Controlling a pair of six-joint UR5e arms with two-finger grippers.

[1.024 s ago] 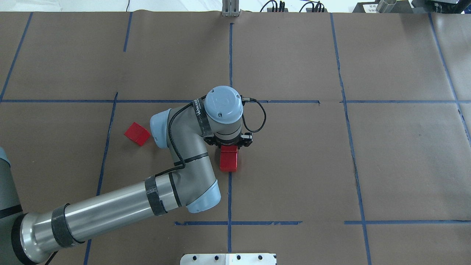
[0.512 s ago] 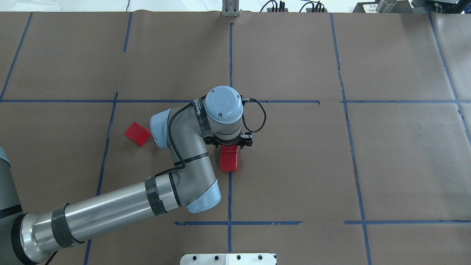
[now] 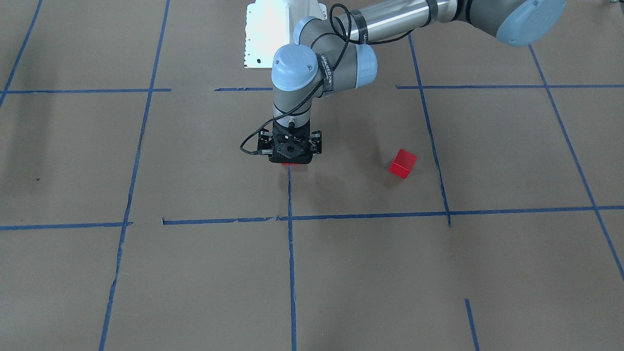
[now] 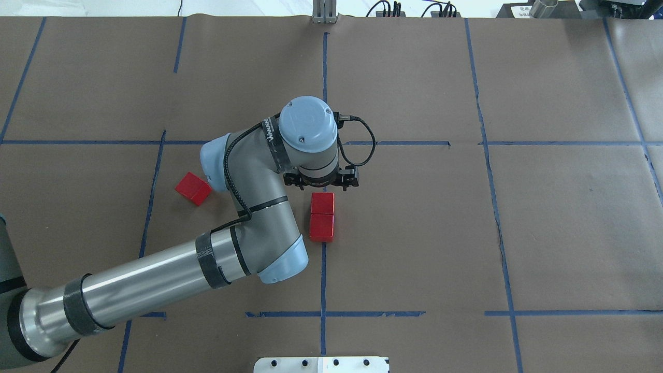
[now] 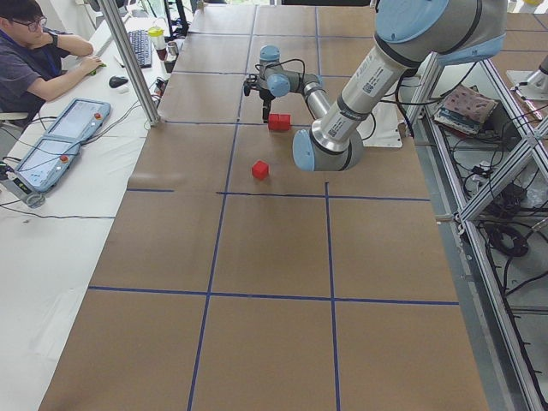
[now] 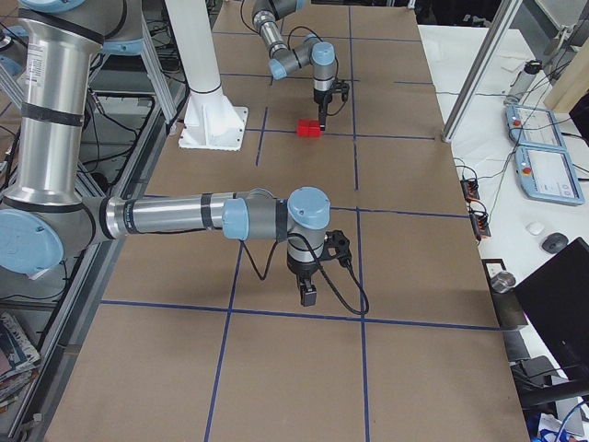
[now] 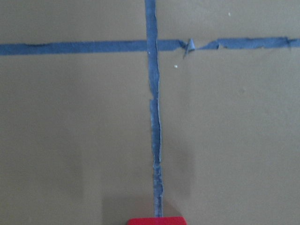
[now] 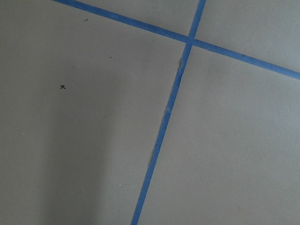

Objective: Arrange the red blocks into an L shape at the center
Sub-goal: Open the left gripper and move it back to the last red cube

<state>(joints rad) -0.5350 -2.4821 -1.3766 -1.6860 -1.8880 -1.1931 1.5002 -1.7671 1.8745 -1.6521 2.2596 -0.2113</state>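
Next, I close my left gripper around the middle of the turned red block point(image 3: 403, 163) that sits apart from the touching pair on the blue tape.
Two red blocks point(image 4: 321, 215) lie end to end on the vertical blue tape line point(image 4: 323, 274) at the center; the far one point(image 4: 322, 203) touches the near one point(image 4: 321, 228). The third red block point(image 4: 193, 188) lies apart to the left, turned at an angle; it also shows in the front view point(image 3: 402, 163). My left gripper point(image 4: 321, 185) hangs above the far end of the pair, holding nothing and looking open; its fingers are hidden under the wrist. Only a red edge point(image 7: 154, 220) shows in the left wrist view. My right gripper point(image 6: 308, 295) hovers high over bare paper far from the blocks; I cannot tell its state.
The white robot base point(image 3: 273, 29) stands at the table's near edge. A metal post point(image 4: 325, 13) stands at the far edge. An operator point(image 5: 34, 51) sits beyond the far side with teach pendants point(image 5: 64, 141). My right arm point(image 6: 184, 216) stretches over the table's right end.
My left gripper has lifted and drawn back toward the far side, off the far block. That block stays on the table against the near one, now fully in view.
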